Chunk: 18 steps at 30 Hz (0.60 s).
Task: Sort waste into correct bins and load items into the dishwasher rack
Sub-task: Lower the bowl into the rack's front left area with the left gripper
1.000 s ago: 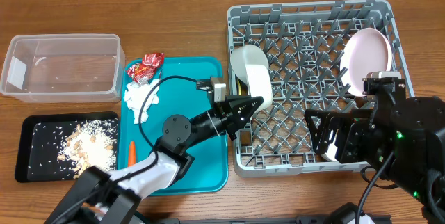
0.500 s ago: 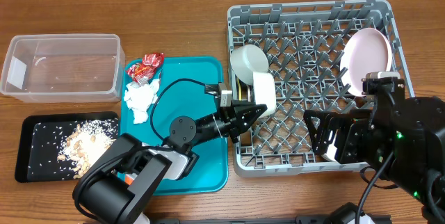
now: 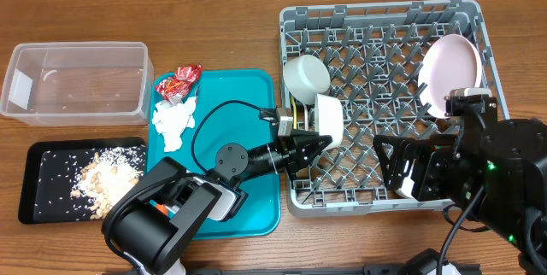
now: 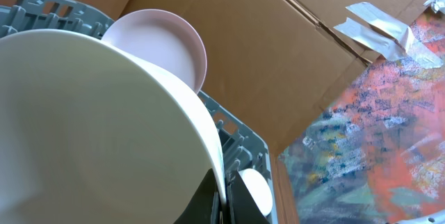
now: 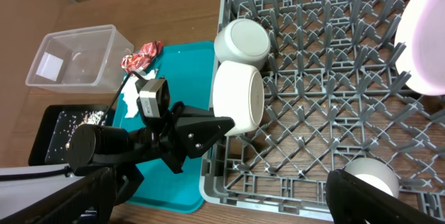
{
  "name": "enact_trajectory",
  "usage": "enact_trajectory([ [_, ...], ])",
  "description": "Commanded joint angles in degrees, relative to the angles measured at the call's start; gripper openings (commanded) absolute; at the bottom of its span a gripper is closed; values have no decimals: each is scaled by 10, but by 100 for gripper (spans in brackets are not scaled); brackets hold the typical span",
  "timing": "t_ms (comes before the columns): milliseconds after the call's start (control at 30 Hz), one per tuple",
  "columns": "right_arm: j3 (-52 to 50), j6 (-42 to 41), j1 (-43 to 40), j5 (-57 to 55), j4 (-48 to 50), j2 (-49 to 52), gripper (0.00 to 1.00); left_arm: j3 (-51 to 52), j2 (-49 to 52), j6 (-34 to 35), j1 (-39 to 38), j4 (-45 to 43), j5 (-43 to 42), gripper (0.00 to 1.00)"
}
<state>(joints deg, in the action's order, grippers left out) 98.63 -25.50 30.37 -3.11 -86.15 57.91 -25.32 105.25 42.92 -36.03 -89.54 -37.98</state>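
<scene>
I should put the small white bowl down with my left gripper in the grey rack (image 3: 318, 121), just in front of the second white bowl.
My left gripper (image 3: 311, 143) is shut on the rim of a small white bowl (image 3: 330, 119) and holds it on edge over the left part of the grey dishwasher rack (image 3: 385, 7). The left wrist view shows the jaws (image 4: 224, 197) pinching the bowl's wall (image 4: 104, 133). A second white bowl (image 3: 306, 74) lies in the rack just behind it. The pink plate (image 3: 451, 72) stands upright at the rack's right side. My right gripper (image 3: 398, 168) is open and empty over the rack's front right. The spoon and fork are not clearly visible.
A red wrapper (image 3: 178, 81) and a white napkin (image 3: 173, 121) lie on the teal tray (image 3: 256, 211). The black tray (image 3: 43, 181) holds food scraps (image 3: 109, 177). The clear tub (image 3: 75, 81) stands at the back left. My left arm hides the carrot.
My left gripper has lowered the bowl towards the rack, with only a small shift sideways. The right arm has not moved.
</scene>
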Motion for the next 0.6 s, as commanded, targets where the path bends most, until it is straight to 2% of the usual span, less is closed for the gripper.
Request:
enact_trajectory([
  [0,8,-3,-2,3,3,-3,100,0,18,-12,-4,-13,-6,4],
  [400,8,-3,-2,3,7,-3,100,-21,19,-12,-8,-11,-17,4],
  [567,8,-3,-2,3,7,-3,100,-21,20,-12,-8,18,-22,4],
])
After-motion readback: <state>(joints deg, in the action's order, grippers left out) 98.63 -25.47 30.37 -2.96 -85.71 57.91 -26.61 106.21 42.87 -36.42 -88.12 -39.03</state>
